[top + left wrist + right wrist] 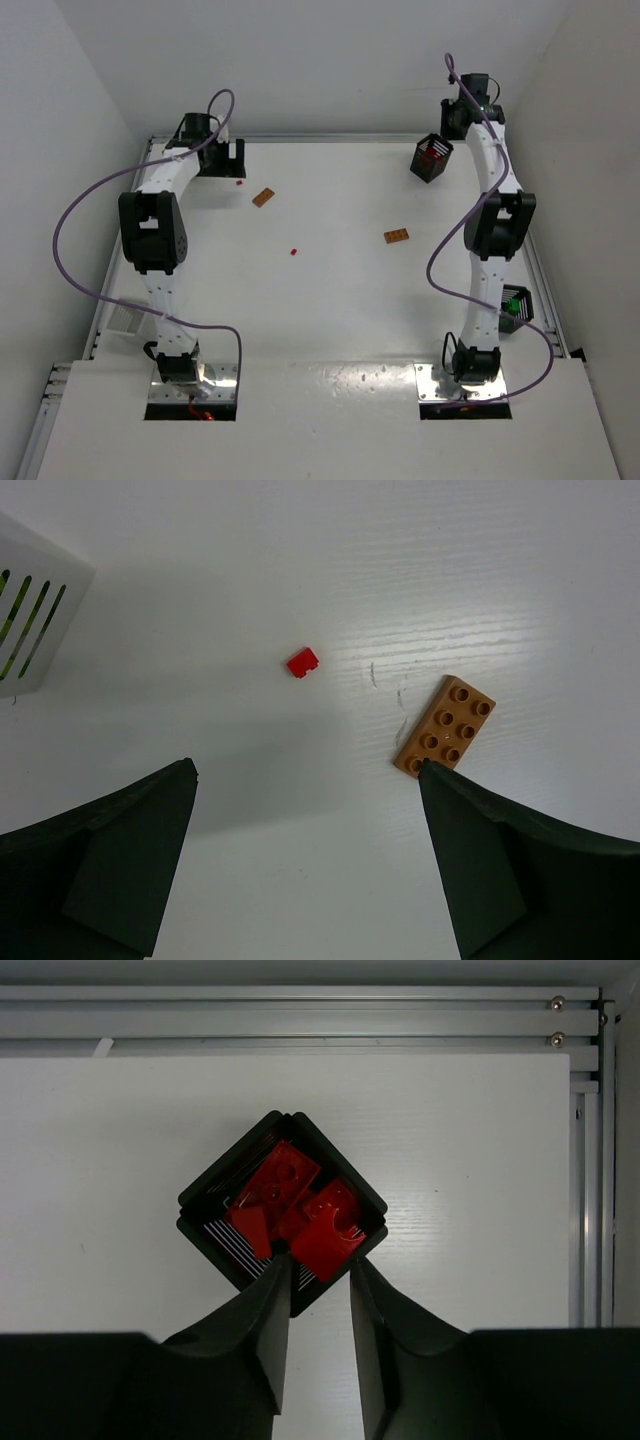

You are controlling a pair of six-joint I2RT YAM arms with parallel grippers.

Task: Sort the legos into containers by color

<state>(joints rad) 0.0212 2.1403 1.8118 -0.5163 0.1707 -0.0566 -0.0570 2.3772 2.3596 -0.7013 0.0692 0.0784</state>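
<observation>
The sides of the tiny red lego (239, 183) (302, 662) at the back of the table, next to the orange-brown plate, will be gripped by my left gripper as it closes.
My right gripper (320, 1260) hangs over the black basket (205, 1222) at the table's back right, jaws a narrow gap apart. A red brick (325, 1240) lies just past its fingertips, on several other red legos (283, 1178) in that basket (431, 157). My left gripper (308, 767) hovers wide open at the back left, nothing between its fingers. Just ahead of it lie a tiny red lego (302, 662) and an orange-brown plate (447, 727); the right finger hides the plate's corner. A white basket (30, 610) holding yellow-green pieces shows at the upper left.
A second orange-brown plate (396, 236) and another tiny red lego (294, 252) lie mid-table. A black basket with green pieces (517, 308) sits beside the right arm. A white basket (125, 318) stands at the left edge. Aluminium rails (300, 1020) border the table.
</observation>
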